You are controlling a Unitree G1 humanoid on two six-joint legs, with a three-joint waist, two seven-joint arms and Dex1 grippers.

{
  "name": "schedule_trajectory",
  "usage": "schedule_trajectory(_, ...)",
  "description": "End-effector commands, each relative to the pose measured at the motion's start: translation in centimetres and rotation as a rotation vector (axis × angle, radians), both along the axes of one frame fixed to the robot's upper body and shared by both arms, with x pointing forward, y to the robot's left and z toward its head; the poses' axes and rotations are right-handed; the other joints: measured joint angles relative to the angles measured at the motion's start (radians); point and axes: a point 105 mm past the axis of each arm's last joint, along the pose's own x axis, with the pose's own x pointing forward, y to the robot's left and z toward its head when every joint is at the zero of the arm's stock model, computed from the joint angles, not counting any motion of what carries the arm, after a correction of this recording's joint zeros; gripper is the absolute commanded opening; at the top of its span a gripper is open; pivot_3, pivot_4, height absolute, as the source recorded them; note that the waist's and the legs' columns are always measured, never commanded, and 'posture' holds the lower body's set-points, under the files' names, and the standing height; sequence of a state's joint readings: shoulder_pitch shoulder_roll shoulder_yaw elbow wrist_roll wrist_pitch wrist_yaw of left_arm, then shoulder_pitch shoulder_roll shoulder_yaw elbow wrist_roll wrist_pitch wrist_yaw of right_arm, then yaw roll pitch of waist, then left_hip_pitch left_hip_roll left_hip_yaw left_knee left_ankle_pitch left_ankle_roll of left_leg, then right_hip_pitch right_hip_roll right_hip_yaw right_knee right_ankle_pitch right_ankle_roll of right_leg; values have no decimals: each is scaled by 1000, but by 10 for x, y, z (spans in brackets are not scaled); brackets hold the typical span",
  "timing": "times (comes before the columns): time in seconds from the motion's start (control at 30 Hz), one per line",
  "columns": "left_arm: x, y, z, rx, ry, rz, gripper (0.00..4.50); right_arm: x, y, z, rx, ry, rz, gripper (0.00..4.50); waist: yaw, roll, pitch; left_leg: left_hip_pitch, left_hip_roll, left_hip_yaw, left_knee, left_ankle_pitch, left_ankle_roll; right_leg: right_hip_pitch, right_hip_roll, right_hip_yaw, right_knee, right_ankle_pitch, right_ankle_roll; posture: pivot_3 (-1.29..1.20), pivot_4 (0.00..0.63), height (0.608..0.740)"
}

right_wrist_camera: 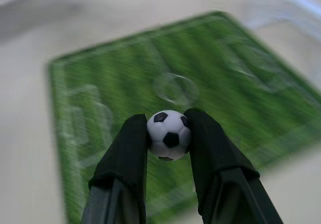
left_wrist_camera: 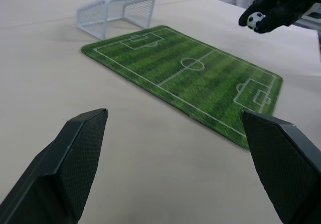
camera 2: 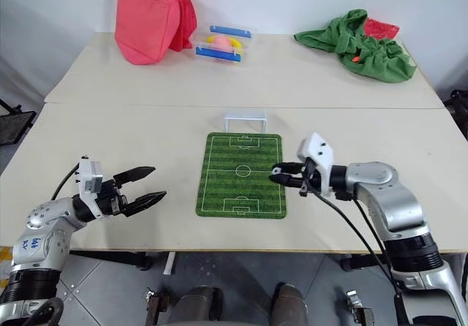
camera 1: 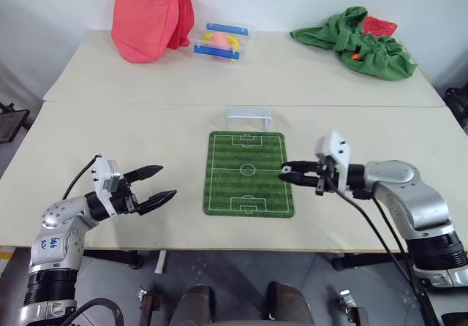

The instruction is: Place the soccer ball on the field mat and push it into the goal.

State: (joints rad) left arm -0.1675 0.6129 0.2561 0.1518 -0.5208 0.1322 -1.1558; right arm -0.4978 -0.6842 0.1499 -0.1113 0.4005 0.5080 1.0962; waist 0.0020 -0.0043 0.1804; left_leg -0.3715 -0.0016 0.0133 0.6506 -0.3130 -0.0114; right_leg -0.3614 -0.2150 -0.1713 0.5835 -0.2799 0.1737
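Next, my right gripper puts the soccer ball down inside the white-lined box at the field mat's near end (camera 1: 249, 207) (right_wrist_camera: 76, 125).
The soccer ball (right_wrist_camera: 168, 135), white with black patches, is pinched between the two fingers of my right gripper (camera 1: 287, 173), which hangs above the right edge of the field mat (camera 1: 247, 172). The left wrist view catches the same ball (left_wrist_camera: 255, 19) in the black fingertips, off the table. The green striped mat lies flat at the table's centre. Just beyond the mat's far end stands the small white goal (camera 1: 248, 115). My left gripper (camera 1: 158, 185) is open, left of the mat above bare table, pointing toward it.
At the back of the table lie a red bag (camera 1: 150, 15), a clear box with blue bars (camera 1: 221, 40) holding a pink and yellow toy, and a crumpled green cloth (camera 1: 358, 42). A seam runs across the table behind the goal.
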Motion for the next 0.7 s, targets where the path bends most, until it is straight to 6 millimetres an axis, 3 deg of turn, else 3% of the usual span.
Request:
schedule_trajectory(0.03, -16, -6, 2, 75, -101, -111, 4500, -21, 41, 0, -75, -25, 285, 842, -10, 0, 0, 0, 0, 0, 0, 0, 0, 0, 0, 0, 0, 0, 0, 0, 150, 740)
schedule_trajectory(0.3, -30, -12, -7, 83, -97, -147, 4500, -14, 66, -21, -168, -50, 425, 842, -6, 0, 0, 0, 2, 1, 0, -1, -1, -2, 2, 2, 1, 0, 0, 0, 150, 740)
schedule_trajectory(0.7, -34, -10, -7, 83, -106, -103, 4500, -1, 73, -32, -172, -40, 443, 842, -11, 0, 0, 0, 2, 2, 0, -1, -1, -3, 2, 3, 2, 0, 0, 0, 150, 740)
